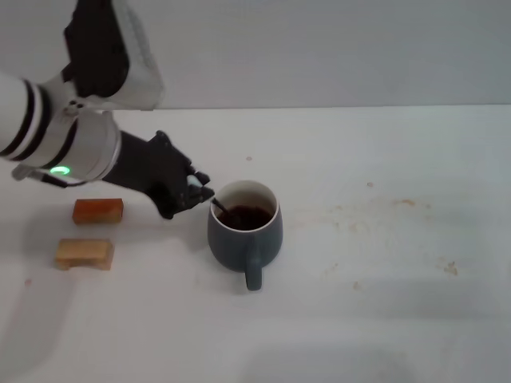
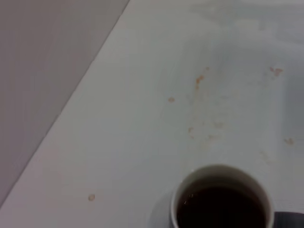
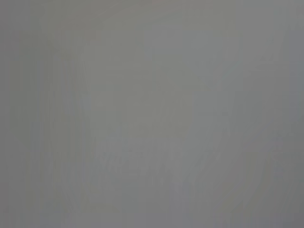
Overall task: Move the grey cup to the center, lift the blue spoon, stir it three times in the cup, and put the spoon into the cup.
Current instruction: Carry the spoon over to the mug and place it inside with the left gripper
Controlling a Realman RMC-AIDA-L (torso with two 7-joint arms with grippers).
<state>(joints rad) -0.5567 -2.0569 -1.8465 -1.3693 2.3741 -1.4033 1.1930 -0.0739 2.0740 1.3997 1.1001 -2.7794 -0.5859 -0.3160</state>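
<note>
I need to use my left gripper to release the blue spoon in the grey cup, so that it leans on the rim [image 1: 219, 210] facing the blocks.
The grey cup [image 1: 245, 231] stands on the white table [image 1: 383, 303] near the middle, handle toward me, with dark liquid inside. My left gripper [image 1: 200, 191] is at the cup's left rim, shut on the dark spoon [image 1: 219, 206]. Only a thin slanted bit of the spoon shows, running from the fingers down into the cup; its handle is hidden in the fingers. The left wrist view shows the cup [image 2: 221, 202] from above, with no spoon in sight. The right gripper is out of view; its wrist view shows only plain grey.
An orange-brown block [image 1: 97, 211] and a tan block [image 1: 84, 254] lie left of the cup, under my left arm. Faint brownish stains [image 1: 383, 209] mark the table right of the cup. A grey wall runs behind the table's far edge.
</note>
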